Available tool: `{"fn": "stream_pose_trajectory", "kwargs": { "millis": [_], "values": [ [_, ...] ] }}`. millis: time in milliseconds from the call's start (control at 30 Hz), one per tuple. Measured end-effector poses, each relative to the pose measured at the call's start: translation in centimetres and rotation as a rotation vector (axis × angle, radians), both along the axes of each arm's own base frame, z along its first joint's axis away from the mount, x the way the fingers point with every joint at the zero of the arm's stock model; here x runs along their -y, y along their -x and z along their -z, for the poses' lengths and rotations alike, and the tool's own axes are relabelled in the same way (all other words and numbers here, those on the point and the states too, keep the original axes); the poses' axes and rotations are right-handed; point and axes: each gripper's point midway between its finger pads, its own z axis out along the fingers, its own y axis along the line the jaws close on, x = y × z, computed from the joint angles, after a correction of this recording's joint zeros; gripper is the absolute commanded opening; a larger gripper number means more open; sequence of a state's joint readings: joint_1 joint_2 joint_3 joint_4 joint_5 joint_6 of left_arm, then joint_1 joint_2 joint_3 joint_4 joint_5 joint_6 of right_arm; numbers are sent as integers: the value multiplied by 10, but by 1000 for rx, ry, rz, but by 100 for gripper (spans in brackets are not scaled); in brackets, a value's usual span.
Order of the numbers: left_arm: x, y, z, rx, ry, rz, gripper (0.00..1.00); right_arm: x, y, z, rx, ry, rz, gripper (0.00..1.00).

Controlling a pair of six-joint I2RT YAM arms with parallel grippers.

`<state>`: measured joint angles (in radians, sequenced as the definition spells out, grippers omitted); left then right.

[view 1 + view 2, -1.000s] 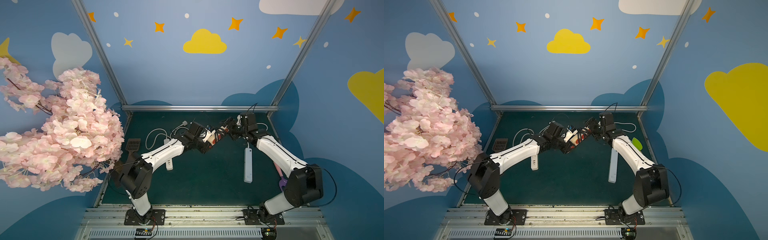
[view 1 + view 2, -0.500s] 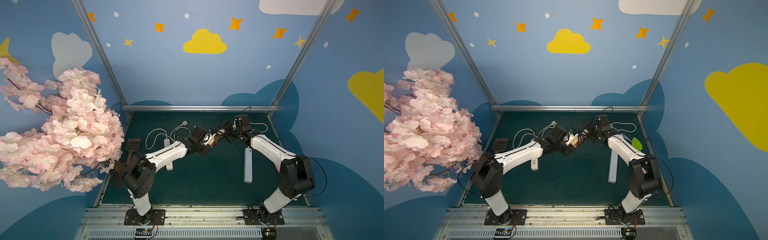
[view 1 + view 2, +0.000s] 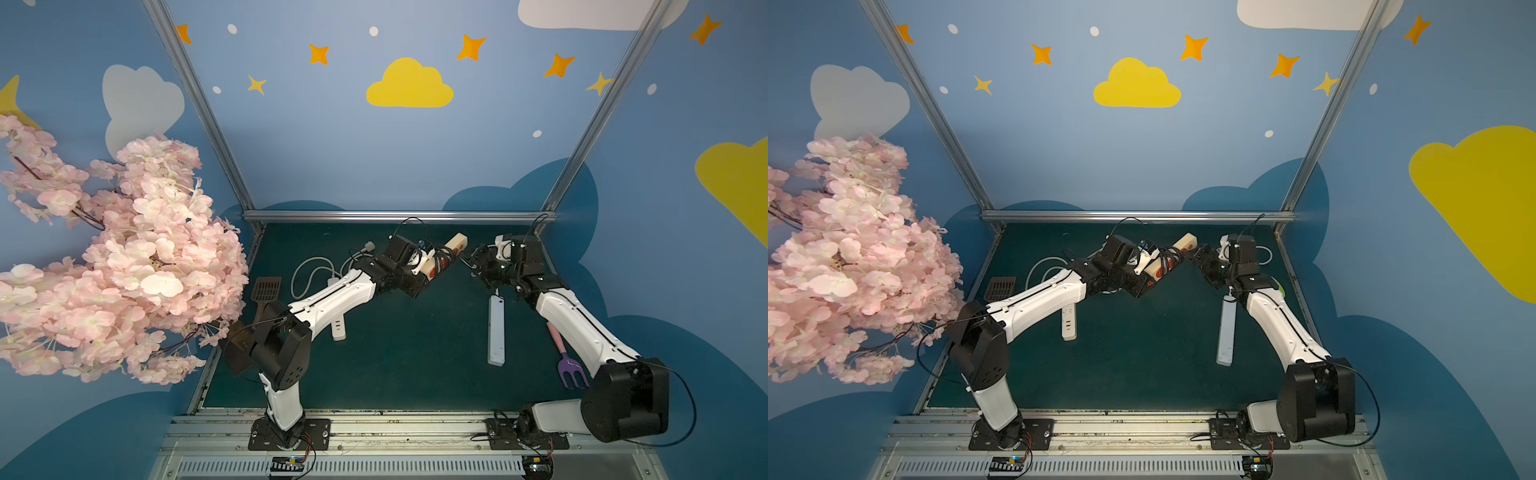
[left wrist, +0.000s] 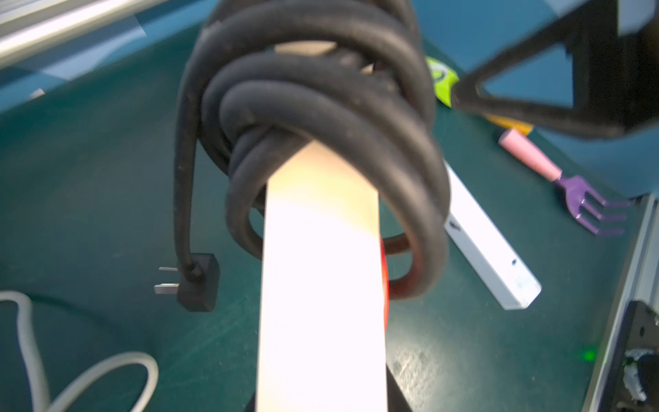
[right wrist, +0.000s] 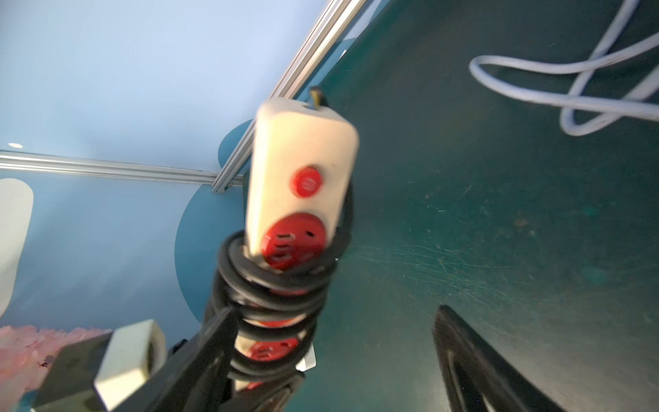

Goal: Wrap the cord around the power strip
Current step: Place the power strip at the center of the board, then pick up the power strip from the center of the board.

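Observation:
The pale power strip is next for my right gripper, which should go there and close on its far end (image 3: 496, 303), just beside where the white cord comes out.
The cream power strip (image 3: 454, 245) with red outlets is held up off the table, its free end tilted up toward the back wall. My left gripper (image 3: 430, 270) is shut on its lower end. The black cord (image 3: 443, 258) is coiled round its middle in several turns. In the left wrist view the cord (image 4: 321, 100) ends in a plug (image 4: 198, 281) that dangles free. My right gripper (image 3: 473, 261) is open just right of the strip. In the right wrist view the coils (image 5: 274, 285) lie close by one finger (image 5: 199, 349); I cannot tell whether they touch.
A white power strip (image 3: 338, 330) and its white cable (image 3: 309, 270) lie under the left arm. A pale strip (image 3: 496, 328) lies at mid right. A purple toy rake (image 3: 571, 368) lies by the right arm and a black scoop (image 3: 266, 291) at the left edge. Blossom branches (image 3: 124, 257) overhang the left.
My right gripper has drawn back to the right, away from the strip, still open. The left arm has tipped the strip's free end higher toward the back.

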<state>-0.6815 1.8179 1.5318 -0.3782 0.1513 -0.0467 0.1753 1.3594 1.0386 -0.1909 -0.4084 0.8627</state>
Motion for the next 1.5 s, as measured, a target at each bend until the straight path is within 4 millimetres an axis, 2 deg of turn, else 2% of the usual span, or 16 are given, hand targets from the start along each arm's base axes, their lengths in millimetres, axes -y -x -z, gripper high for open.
{"fn": "stream_pose_trajectory", "kwargs": {
  "millis": [100, 233, 300, 367, 467, 567, 700, 833, 933, 1133, 1267, 1500],
  "values": [
    [7, -5, -10, -12, 33, -8, 3, 14, 2, 12, -27, 6, 24, 88],
    [28, -3, -5, -62, 60, -11, 3, 26, 2, 18, -59, 11, 54, 88],
    [48, 1, -1, -98, 78, -2, 3, 42, 1, 21, -82, 9, 95, 88],
    [71, 9, 4, -140, 106, 15, 3, 70, 0, 22, -101, 9, 175, 88],
    [104, 24, 9, -206, 168, 36, 3, 114, 4, 14, -97, 20, 304, 88],
    [131, 40, 14, -291, 254, 48, 3, 145, 15, -3, -58, 50, 410, 87],
    [147, 45, 29, -406, 368, 24, 3, 157, 26, -27, 28, 104, 454, 87],
    [138, 27, 59, -508, 456, -61, 3, 154, 27, -30, 52, 140, 441, 86],
    [108, 5, 86, -553, 474, -155, 3, 140, 24, -23, 43, 165, 398, 86],
    [46, -35, 121, -568, 473, -303, 3, 112, 19, -6, 12, 198, 304, 86],
    [25, -39, 137, -571, 457, -341, 3, 105, 16, 15, -40, 233, 267, 86],
    [22, -31, 147, -525, 452, -356, 3, 112, 32, 70, -241, 378, 214, 88]
  ]
}}
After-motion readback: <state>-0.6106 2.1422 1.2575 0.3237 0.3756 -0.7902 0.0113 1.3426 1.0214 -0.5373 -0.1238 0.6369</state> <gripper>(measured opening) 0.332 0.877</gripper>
